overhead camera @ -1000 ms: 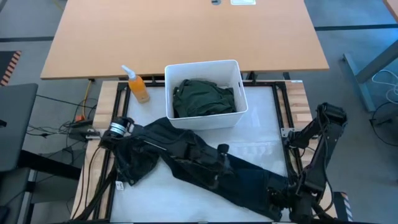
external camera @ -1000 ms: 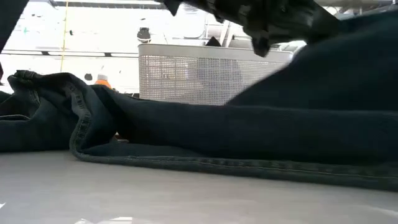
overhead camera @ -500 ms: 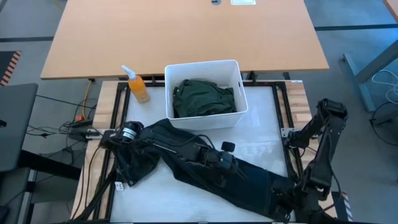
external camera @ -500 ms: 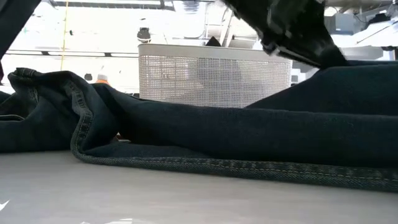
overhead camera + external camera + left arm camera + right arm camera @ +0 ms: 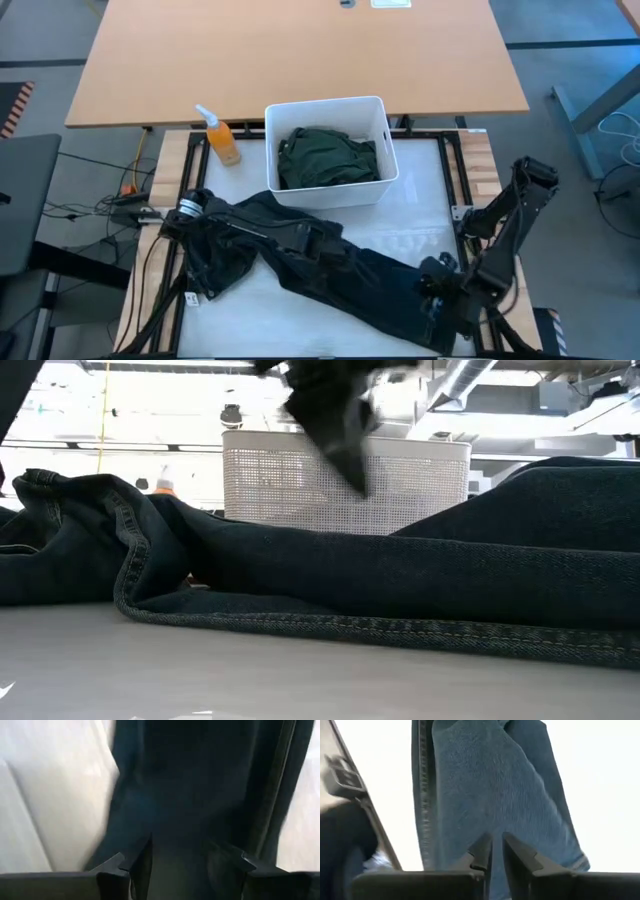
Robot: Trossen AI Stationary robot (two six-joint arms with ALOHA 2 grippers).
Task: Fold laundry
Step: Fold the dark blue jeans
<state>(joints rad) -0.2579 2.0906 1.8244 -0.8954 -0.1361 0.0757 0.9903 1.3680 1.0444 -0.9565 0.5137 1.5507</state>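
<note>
The trousers' top leg lies at a slant across the leg beneath, so the robot's right gripper needs to take the top leg's far edge (image 5: 575, 851) near its hem and pull that leg straight.
Long dark trousers (image 5: 340, 265) lie slantwise on the white table, waist end (image 5: 60, 530) toward the left, one leg's hem (image 5: 577, 862) near the right front corner. My left gripper (image 5: 182, 862) hangs open just above their middle (image 5: 320, 242), fingers on either side of a fold, touching nothing. My right gripper (image 5: 497, 845) hovers over the leg's lower end (image 5: 432, 272); a narrow gap shows between its fingers and nothing is in it. A dark green garment (image 5: 328, 158) lies in the white bin (image 5: 330, 192).
The white bin (image 5: 300, 490) stands at the table's far middle, right behind the trousers. An orange spray bottle (image 5: 220, 140) stands left of it. Bare white tabletop (image 5: 420, 215) shows right of the bin and along the near edge (image 5: 250, 680).
My left gripper has drawn back toward the table's left, tipped downward and come clear of the trousers. Their raised middle has sunk onto the table. My right gripper has moved from the near edge toward the far side, over the leg's lower end.
</note>
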